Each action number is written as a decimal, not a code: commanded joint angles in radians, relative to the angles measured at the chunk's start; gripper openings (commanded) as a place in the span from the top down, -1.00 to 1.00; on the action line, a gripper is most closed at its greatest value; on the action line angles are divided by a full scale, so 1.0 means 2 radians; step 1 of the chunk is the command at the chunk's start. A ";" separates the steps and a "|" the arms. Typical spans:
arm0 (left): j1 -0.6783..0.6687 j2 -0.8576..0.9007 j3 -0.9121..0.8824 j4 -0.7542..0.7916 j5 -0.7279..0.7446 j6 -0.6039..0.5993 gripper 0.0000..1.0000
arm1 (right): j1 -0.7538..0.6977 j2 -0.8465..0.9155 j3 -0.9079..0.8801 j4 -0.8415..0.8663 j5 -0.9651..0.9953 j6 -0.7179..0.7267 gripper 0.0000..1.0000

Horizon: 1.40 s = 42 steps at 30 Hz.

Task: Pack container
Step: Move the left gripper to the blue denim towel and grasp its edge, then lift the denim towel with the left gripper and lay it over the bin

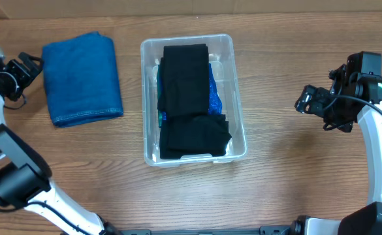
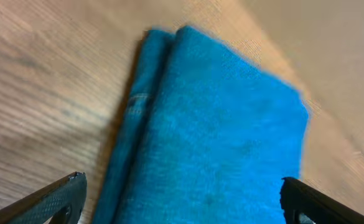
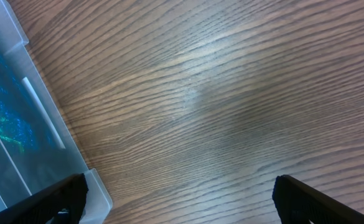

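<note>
My left gripper is to take hold next of the folded blue towel at the middle of its long edge (image 1: 48,84) (image 2: 116,180), on the side away from the container.
The clear plastic container (image 1: 236,104) stands mid-table, holding folded black cloth (image 1: 187,85) over a blue glittery item (image 1: 214,99). Its wall and rim also show in the right wrist view (image 3: 42,118). A folded blue towel (image 1: 81,79) lies on the table left of the container and fills the middle of the left wrist view (image 2: 219,137). My left gripper (image 1: 29,68) is open and empty, just left of the towel, its fingers (image 2: 182,196) spread narrower than the towel's end. My right gripper (image 1: 306,99) is open and empty over bare wood (image 3: 180,196), right of the container.
The wooden table (image 1: 295,52) runs to the far edge at the top of the overhead view. Bare wood lies between the container and the right gripper, and in front of both.
</note>
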 commanded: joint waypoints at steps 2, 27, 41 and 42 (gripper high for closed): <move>-0.006 0.070 0.005 -0.018 -0.049 0.023 -1.00 | 0.001 0.001 0.001 0.001 0.003 -0.004 -1.00; -0.098 0.092 0.005 -0.060 0.035 0.069 0.92 | 0.001 0.001 0.001 0.000 0.003 -0.005 -1.00; -0.211 -0.331 0.005 -0.092 0.072 -0.001 0.92 | 0.001 0.001 0.001 -0.006 0.003 -0.005 -1.00; -0.247 -0.356 0.005 -0.093 0.036 -0.019 0.92 | 0.001 0.001 0.001 -0.006 0.003 -0.005 -1.00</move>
